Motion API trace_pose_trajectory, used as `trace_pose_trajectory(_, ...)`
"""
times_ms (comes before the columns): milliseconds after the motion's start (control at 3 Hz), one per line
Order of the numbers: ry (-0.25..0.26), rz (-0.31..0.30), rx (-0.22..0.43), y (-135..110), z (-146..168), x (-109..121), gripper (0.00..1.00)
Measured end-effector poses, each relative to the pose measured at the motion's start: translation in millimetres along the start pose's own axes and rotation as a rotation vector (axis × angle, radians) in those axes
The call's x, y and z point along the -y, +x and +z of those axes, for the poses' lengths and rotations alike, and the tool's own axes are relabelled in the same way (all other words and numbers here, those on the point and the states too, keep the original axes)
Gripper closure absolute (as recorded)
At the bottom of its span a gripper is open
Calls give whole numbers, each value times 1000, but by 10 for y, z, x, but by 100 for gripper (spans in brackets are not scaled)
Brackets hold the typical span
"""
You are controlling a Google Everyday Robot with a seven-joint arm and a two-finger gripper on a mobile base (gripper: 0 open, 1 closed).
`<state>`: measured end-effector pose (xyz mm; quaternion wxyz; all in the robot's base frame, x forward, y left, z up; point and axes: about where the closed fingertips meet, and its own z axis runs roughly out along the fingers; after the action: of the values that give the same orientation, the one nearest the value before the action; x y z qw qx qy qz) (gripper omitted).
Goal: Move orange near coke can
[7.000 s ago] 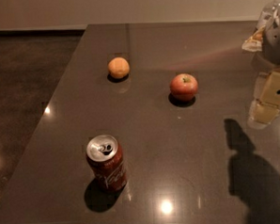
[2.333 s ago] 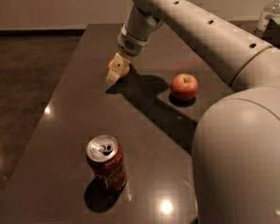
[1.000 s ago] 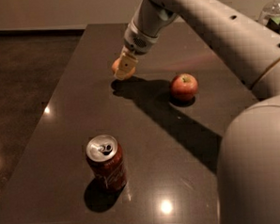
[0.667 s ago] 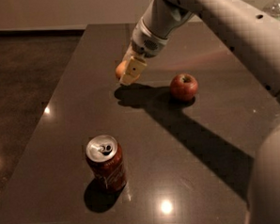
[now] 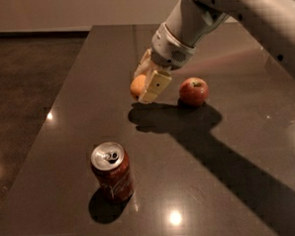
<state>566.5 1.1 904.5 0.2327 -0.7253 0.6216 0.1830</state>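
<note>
My gripper is holding the orange. It will let go of it on the dark table (image 5: 140,146) just behind the coke can, on the side facing the apple.
My gripper (image 5: 145,88) hangs over the middle of the dark table, shut on the orange (image 5: 136,87), which shows between its cream fingers (image 5: 154,86) and is held just above the surface. The coke can (image 5: 112,171), red with a silver top and pull tab, stands upright near the table's front left, well below and left of the gripper. The arm reaches in from the upper right and casts a wide shadow across the table.
A red apple (image 5: 193,91) sits on the table just right of the gripper. The dark glossy table (image 5: 64,144) has its left edge close to the can, with dark floor beyond it. The front edge runs just below the can.
The gripper took hold of the orange at the table's far left and has carried it toward the front and right, closer to the apple and the can. The can and apple stayed put.
</note>
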Motion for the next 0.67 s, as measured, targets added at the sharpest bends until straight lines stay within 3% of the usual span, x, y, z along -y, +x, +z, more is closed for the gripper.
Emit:
trace_pose_trajectory(333,-64,-106,32,7,-39,-398,100)
trace_pose_trajectory(667,-107,-177,55,-22,-4,-646,100)
